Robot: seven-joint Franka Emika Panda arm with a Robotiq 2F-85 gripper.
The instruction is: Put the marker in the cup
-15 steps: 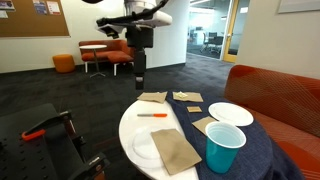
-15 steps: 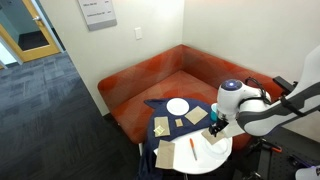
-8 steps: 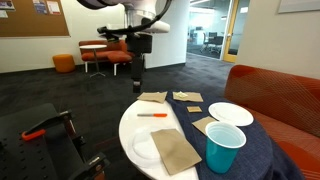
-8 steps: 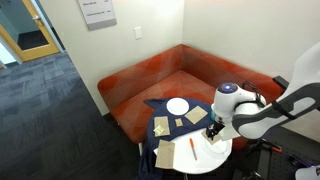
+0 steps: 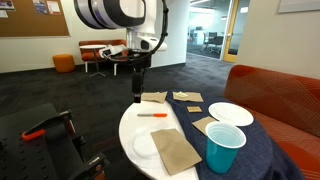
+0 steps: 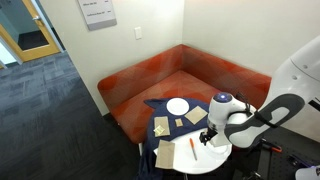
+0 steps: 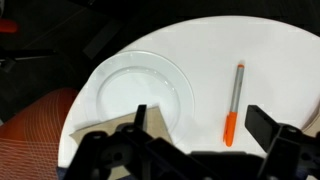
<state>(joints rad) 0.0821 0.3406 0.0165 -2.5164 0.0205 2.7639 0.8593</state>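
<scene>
The robot's gripper needs to next move down to the orange cap point(image 5: 160, 115) point(image 7: 231, 127) of the marker beside the white plate and close there.
The marker point(image 5: 152, 115) lies flat on the round white table point(image 5: 135, 125). In the wrist view the marker point(image 7: 234, 100) has an orange cap and a paler grey body. The teal-blue cup point(image 5: 224, 147) stands upright on the dark cloth at the near side, and it also shows in an exterior view point(image 6: 160, 127). My gripper point(image 5: 137, 93) hangs open and empty above the table edge, close to the marker. In the wrist view the open jaws point(image 7: 200, 125) frame the marker's orange end, with the marker nearer the right finger.
A white plate point(image 7: 140, 90) lies beside the marker, with a brown napkin point(image 7: 100, 135) overlapping it. Another white plate point(image 5: 230, 113), more napkins point(image 5: 153, 98) and a dark blue cloth point(image 5: 255, 150) cover the far side. A red sofa point(image 6: 170, 75) wraps behind. An orange-handled black tool point(image 5: 40, 129) sits off the table.
The arm has swung in and come down toward the table, bringing the open gripper lower and nearer the marker. The marker and cup have not moved.
</scene>
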